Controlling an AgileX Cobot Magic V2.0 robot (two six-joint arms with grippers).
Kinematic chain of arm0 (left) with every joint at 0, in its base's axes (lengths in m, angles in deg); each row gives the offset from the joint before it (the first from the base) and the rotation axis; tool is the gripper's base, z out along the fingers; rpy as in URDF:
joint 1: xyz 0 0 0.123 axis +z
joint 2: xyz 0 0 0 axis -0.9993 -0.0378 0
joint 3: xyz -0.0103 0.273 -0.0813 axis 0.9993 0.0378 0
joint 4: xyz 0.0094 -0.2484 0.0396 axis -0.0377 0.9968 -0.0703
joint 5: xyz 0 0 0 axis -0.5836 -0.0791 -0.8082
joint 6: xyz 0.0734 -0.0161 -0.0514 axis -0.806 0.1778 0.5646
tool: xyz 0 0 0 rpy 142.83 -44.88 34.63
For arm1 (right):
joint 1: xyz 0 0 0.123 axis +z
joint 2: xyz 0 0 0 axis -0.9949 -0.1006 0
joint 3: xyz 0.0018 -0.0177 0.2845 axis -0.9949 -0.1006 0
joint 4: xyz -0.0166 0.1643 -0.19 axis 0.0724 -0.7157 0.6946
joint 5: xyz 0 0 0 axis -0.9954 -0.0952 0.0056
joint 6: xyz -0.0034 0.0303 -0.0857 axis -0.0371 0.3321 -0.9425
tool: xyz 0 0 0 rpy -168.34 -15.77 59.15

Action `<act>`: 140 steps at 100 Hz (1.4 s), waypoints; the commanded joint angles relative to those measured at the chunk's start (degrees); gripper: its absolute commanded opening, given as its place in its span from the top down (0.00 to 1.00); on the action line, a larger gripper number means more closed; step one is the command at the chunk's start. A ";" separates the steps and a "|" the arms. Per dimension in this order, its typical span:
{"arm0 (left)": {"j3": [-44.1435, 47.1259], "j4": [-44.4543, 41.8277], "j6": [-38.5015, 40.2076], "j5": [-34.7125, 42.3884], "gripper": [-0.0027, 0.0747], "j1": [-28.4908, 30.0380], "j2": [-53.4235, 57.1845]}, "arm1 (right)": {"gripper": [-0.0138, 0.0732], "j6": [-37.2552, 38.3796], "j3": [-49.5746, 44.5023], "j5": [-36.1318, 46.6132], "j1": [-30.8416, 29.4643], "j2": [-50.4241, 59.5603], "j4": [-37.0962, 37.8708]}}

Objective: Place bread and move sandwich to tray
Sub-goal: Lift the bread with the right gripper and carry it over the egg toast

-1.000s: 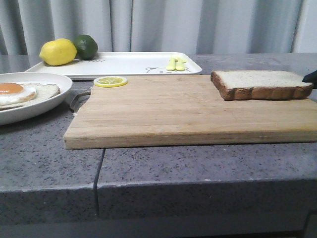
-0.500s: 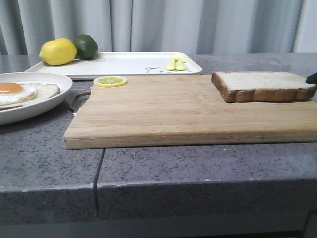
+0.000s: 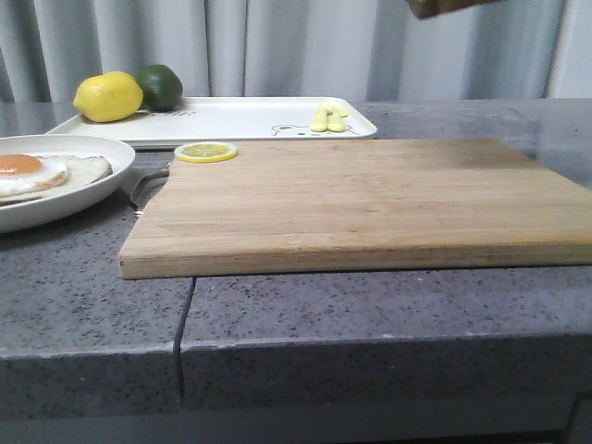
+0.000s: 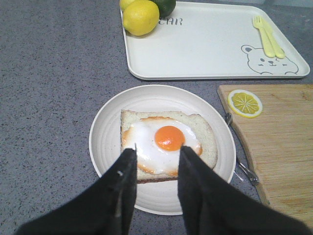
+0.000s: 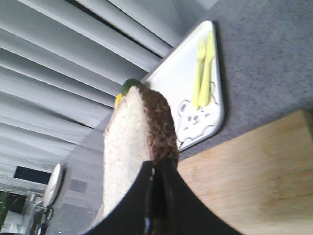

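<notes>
Next, my right gripper releases the bread over the egg on the sandwich (image 3: 52,155), closing it on its round white plate.
The bread (image 5: 127,142), a thick white slice with a dark crust, hangs in the air edge-up, and my right gripper (image 5: 156,166) is shut on its crust. In the front view only a bit of its brown crust (image 3: 444,7) shows at the top edge, high over the board. The sandwich (image 4: 168,142), an egg-topped slice, lies on its round white plate (image 4: 105,147) at the left (image 3: 92,153). My left gripper (image 4: 157,151) hovers open high above it, out of the front view, holding nothing. The white tray (image 3: 240,118) lies behind the board (image 4: 205,49).
A wooden cutting board (image 3: 351,203) fills the middle of the counter, with a lemon slice (image 3: 205,152) at its far left corner. On the tray sit a lemon (image 3: 108,96), an avocado (image 3: 162,85) and yellow forks (image 3: 330,118). A metal utensil (image 4: 244,169) lies between plate and board.
The bread has gone from the right end of the cutting board up to the top edge of the front view, lifted by my right gripper. The plate and tray have not moved.
</notes>
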 commanded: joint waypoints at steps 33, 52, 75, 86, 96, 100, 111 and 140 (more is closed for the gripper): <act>-1.96 0.85 0.09 3.71 0.73 -0.36 -0.35 | 0.91 0.88 2.69 19.62 26.21 1.68 -12.12; -1.96 0.85 0.09 3.71 0.73 -0.36 -0.35 | 0.91 0.69 6.70 26.66 38.54 -2.26 -13.74; -1.96 0.85 0.09 3.80 0.73 -0.36 -0.35 | 0.91 0.62 12.80 30.33 49.08 -10.92 -17.81; -1.96 0.85 0.09 3.80 0.73 -0.36 -0.35 | 0.91 0.62 15.87 30.53 52.17 -15.34 -17.81; -1.96 0.85 0.09 3.80 0.73 -0.36 -0.35 | 0.91 0.93 18.80 31.43 54.98 -18.51 -17.81; -1.96 0.85 0.09 3.80 0.73 -0.36 -0.35 | 0.91 1.35 19.84 31.86 55.82 -19.78 -17.81; -1.96 0.85 0.09 3.80 0.73 -0.36 -0.35 | 0.91 2.44 22.80 34.55 58.30 -22.34 -17.81; -1.96 0.85 0.09 3.80 0.73 -0.36 -0.35 | 0.91 5.58 26.35 41.29 62.44 -26.01 -17.81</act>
